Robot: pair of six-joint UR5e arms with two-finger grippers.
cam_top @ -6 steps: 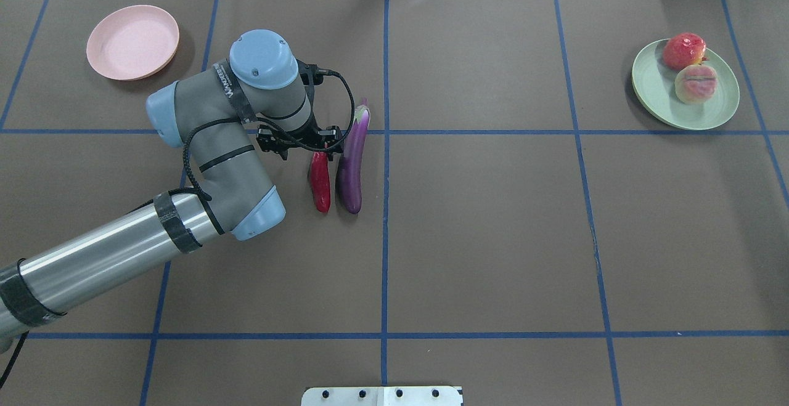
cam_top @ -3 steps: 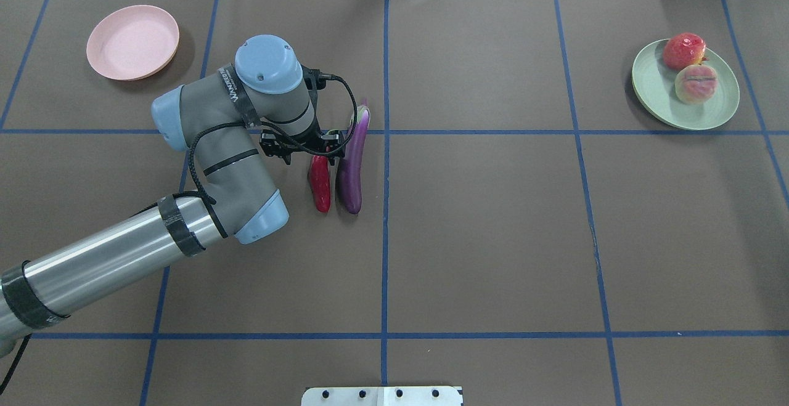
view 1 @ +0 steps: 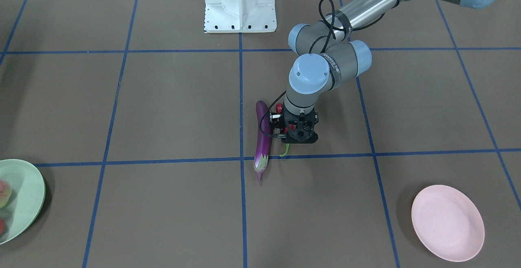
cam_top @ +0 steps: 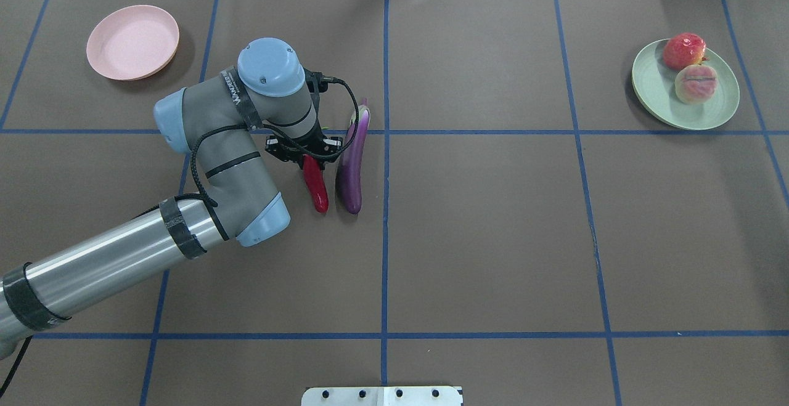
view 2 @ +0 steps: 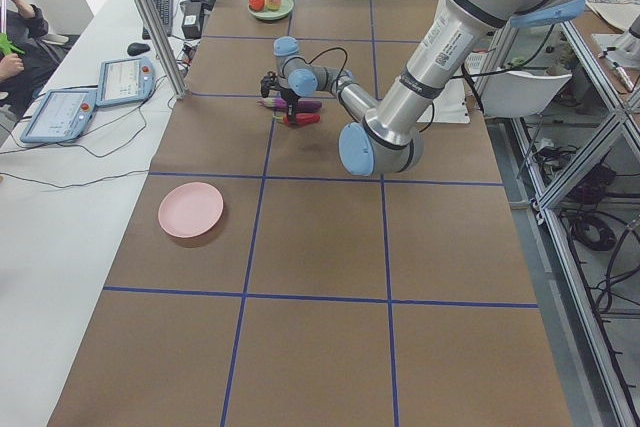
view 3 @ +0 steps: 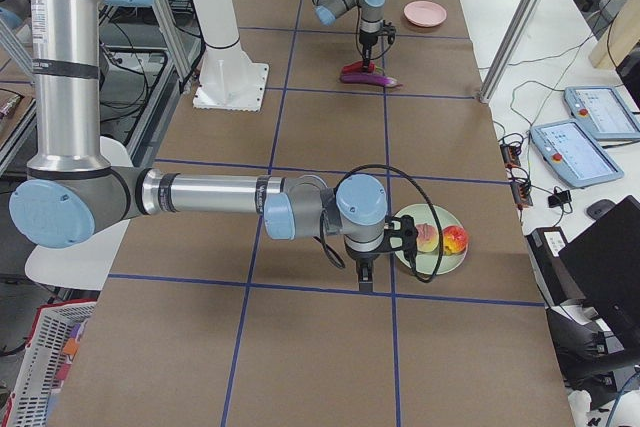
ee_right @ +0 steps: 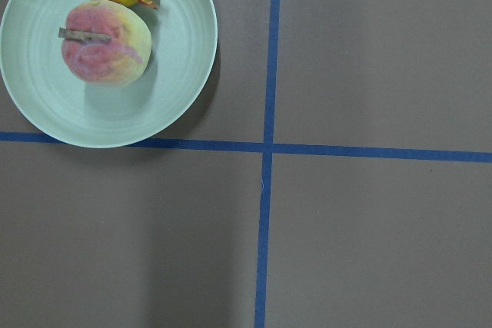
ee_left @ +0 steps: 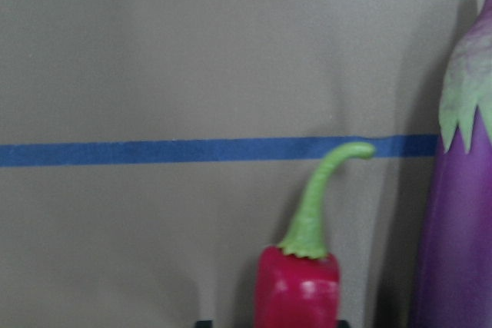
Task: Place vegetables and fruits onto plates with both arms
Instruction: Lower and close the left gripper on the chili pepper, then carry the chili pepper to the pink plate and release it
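Note:
Next, the left gripper releases the red chili pepper near the middle of the bare pink plate (view 1: 447, 212).
My left gripper (cam_top: 306, 150) is down at the table's middle left, closing on the stem end of the red chili pepper (cam_top: 316, 187). The chili lies tilted, its green stem (ee_left: 319, 193) pointing away in the left wrist view. The purple eggplant (cam_top: 351, 166) lies right beside it, apart from the gripper. The pink plate (cam_top: 132, 42) is bare at the far left. The green plate (cam_top: 653, 98) at the far right holds the peach (cam_top: 696, 84) and the pomegranate (cam_top: 683, 50). My right gripper (view 3: 364, 275) shows only in the exterior right view, next to the green plate; I cannot tell its state.
The brown table mat carries a grid of blue tape lines (cam_top: 385, 233). The white pedestal base (view 1: 240, 3) stands at the robot's side of the table. Tablets and cables (view 2: 95, 97) lie on a side bench beyond the mat.
My left gripper has shifted slightly towards the chili and come down on it. The chili's stem end has swung left, so it now lies tilted away from the eggplant.

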